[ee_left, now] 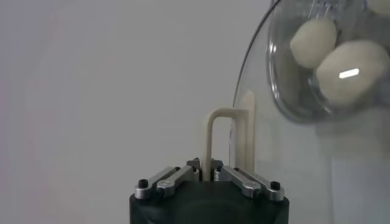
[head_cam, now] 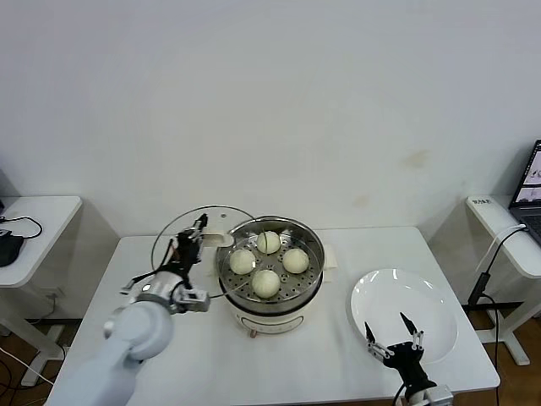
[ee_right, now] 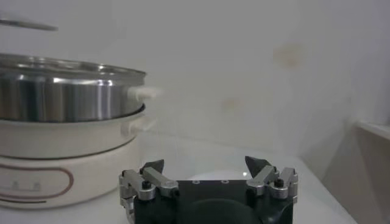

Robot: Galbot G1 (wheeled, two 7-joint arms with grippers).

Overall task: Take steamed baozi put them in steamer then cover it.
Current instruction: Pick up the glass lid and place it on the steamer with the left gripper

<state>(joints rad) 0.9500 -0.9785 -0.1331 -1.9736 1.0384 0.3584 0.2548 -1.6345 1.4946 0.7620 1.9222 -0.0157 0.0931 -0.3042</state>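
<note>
Next, my left gripper lets go of the glass cover on the steamer's steel rim, centred (head_cam: 270, 262) over the cream-white baozi.
The steamer (head_cam: 254, 298), a shiny steel pot on a white base, stands mid-table with several cream-white baozi (head_cam: 265, 282) on its perforated tray. My left gripper (head_cam: 200, 227) is shut on the cover's cream bar handle (ee_left: 222, 112). It holds the clear glass cover (head_cam: 173, 233) lifted and tilted just left of the steamer, its rim overlapping the pot's left edge. Three baozi (ee_left: 353, 70) show through the glass (ee_left: 292, 164) in the left wrist view. My right gripper (head_cam: 393, 334) hangs open and holds nothing over the front edge of a white plate (head_cam: 423, 296).
In the right wrist view the steamer (ee_right: 67, 91) stands off to one side, beyond the open gripper (ee_right: 207, 163). Small side tables flank the white table (head_cam: 279, 364): one on the left (head_cam: 38, 216), one on the right with a laptop (head_cam: 531, 186).
</note>
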